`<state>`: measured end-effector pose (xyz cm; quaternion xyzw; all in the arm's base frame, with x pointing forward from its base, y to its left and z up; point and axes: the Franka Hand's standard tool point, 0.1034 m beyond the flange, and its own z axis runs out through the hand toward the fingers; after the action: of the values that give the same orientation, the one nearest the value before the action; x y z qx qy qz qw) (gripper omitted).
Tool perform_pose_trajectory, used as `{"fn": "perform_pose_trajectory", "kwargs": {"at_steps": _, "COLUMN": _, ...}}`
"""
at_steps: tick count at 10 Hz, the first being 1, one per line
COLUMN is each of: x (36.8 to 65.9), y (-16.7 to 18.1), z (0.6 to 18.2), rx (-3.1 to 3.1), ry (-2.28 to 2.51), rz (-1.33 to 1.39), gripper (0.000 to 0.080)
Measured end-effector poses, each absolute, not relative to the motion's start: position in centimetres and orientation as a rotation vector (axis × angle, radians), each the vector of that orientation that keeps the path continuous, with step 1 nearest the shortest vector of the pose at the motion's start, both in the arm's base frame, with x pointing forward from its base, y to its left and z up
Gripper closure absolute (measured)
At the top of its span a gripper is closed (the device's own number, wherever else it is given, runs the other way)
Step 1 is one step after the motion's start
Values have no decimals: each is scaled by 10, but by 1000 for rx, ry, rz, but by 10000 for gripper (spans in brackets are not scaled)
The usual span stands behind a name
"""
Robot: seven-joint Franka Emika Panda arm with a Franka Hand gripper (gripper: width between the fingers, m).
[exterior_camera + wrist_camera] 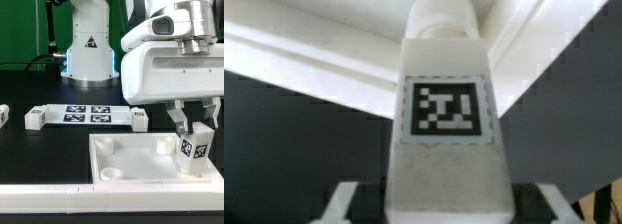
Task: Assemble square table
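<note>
The leg leans over the corner socket, so I will open my gripper, lift clear until the leg stands upright, then turn and take hold again of the leg's upper end [201,128] before screwing.
The white square tabletop [120,158] lies rim-up at the front, with round corner sockets. A white tagged leg [193,150] stands slightly tilted over its right side, lower end in the tray by a corner socket. My gripper [194,128] straddles the leg's upper part. In the wrist view the leg [446,110] fills the middle, its round tip pointing at the tabletop [313,55]. The fingertips [349,200] stand on either side of it, and the jaws are closed on the leg, gripping it.
The marker board [88,113] lies behind the tabletop. Loose white legs lie beside it, one on its left [36,119], one on its right [140,119], and another at the exterior view's left edge [3,115]. The robot base [88,50] stands at the back.
</note>
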<state>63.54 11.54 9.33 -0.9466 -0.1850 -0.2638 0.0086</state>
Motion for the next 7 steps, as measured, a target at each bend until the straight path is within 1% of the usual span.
{"fn": "perform_pose_trajectory", "kwargs": {"at_steps": 3, "x": 635, "y": 115, "z": 93, "rx": -2954, "ry": -576, "rz": -851, "gripper": 511}}
{"fn": "perform_pose_trajectory", "kwargs": {"at_steps": 4, "x": 635, "y": 115, "z": 93, "rx": -2954, "ry": -576, "rz": -851, "gripper": 297}}
{"fn": "perform_pose_trajectory", "kwargs": {"at_steps": 5, "x": 634, "y": 115, "z": 93, "rx": -2954, "ry": -576, "rz": -850, "gripper": 297}}
{"fn": "perform_pose_trajectory", "kwargs": {"at_steps": 6, "x": 635, "y": 113, "z": 94, "rx": -2956, "ry": -579, "rz": -846, "gripper": 182}}
{"fn": "perform_pose_trajectory", "kwargs": {"at_steps": 7, "x": 637, "y": 107, "z": 101, "rx": -2962, "ry": -568, "rz": -835, "gripper": 160}}
